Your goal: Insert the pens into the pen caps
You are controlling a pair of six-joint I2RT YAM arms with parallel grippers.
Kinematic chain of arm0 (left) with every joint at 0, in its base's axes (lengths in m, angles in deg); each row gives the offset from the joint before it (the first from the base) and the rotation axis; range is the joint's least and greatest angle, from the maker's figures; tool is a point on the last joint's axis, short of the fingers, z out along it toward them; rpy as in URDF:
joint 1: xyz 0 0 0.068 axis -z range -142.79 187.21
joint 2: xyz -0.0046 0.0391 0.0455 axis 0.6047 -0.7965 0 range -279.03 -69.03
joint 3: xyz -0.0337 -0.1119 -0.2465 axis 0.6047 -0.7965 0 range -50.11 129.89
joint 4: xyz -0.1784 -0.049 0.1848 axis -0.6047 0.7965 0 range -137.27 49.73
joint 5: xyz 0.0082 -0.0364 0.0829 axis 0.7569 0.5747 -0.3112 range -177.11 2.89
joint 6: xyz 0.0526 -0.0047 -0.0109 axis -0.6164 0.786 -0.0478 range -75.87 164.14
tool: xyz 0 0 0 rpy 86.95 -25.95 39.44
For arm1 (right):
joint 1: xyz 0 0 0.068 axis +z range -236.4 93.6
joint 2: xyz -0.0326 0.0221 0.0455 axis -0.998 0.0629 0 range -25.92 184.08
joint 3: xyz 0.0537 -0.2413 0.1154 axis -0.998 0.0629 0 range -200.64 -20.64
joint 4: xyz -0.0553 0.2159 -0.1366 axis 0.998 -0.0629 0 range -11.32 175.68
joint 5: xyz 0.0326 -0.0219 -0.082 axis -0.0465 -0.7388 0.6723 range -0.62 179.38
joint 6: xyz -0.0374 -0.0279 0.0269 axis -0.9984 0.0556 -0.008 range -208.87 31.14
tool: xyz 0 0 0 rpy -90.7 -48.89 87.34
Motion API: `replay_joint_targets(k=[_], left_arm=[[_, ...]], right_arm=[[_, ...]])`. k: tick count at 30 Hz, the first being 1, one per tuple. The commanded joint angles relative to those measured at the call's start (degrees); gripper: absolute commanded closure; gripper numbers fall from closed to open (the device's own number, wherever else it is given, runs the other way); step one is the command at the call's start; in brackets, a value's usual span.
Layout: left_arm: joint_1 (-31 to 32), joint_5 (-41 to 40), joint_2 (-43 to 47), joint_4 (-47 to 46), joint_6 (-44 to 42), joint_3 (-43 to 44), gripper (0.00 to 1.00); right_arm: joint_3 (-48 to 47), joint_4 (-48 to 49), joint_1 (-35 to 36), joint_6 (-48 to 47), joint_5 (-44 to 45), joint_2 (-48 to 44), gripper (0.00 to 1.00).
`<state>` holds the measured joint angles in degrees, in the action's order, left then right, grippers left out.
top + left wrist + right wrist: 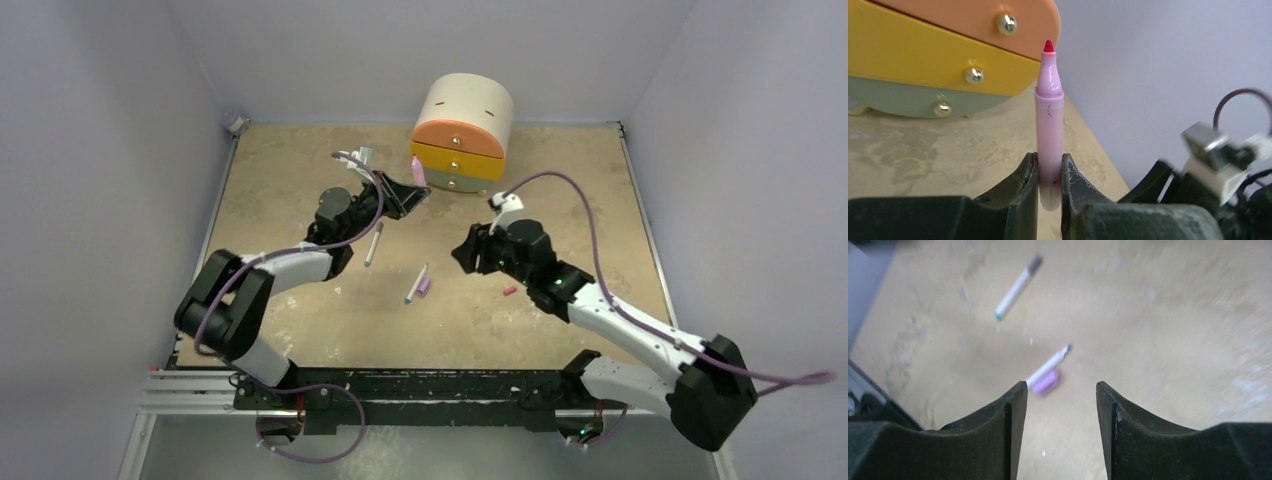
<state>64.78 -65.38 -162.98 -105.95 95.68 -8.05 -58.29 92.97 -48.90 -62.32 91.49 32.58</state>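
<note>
I will close my right gripper on the end of the purple cap [421, 291] [1039, 388] that points away from the bare tip of the white pen touching it.
My left gripper [1050, 170] [412, 192] is shut on the thick pink pen [1050, 125] [417, 170], held upright with its red tip bare, in front of the drawers. Two slim white pens lie on the table: one [373, 243] [1018, 287] with a dark end, the other [416, 284] [1050, 365] touching a purple cap [425, 287] [1045, 383]. A reddish-pink cap [510, 291] lies near the right forearm. My right gripper [1061, 390] [466, 256] hangs open above the table, right of the purple cap, with nothing between its fingers.
A rounded cream drawer unit [462, 130] with orange, yellow and green drawers [923, 50] stands at the back centre. White walls enclose the table on three sides. The right arm [1218, 165] shows blurred at the edge of the left wrist view.
</note>
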Motion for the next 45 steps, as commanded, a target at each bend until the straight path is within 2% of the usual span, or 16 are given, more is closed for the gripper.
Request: replay_joint_targets(k=[1, 9, 17, 37, 45], left_arm=[[-0.06, -12.48, 11.2, 21.36, -14.8, 3.93, 1.0], [-0.06, -22.07, 20.2, 37.72, -22.18, 7.08, 1.0], [-0.02, -25.82, 25.11, 39.48, -23.53, 3.55, 1.0], [-0.06, -26.24, 27.49, 40.92, -25.01, 1.38, 1.0], [-0.06, -26.07, 27.65, 41.01, -25.1, 0.94, 1.0]], right_arm=[[-0.35, 0.04, 3.73, 6.54, -3.47, 7.16, 0.44], [-1.35, 5.97, 5.65, 13.61, -11.95, 21.97, 0.4], [-4.6, 6.12, 8.12, 16.62, -11.98, 29.08, 0.47], [-10.43, 2.22, 8.17, 18.96, -10.11, 37.99, 0.48], [-12.43, -1.25, 8.2, 20.22, -8.62, 39.8, 0.57]])
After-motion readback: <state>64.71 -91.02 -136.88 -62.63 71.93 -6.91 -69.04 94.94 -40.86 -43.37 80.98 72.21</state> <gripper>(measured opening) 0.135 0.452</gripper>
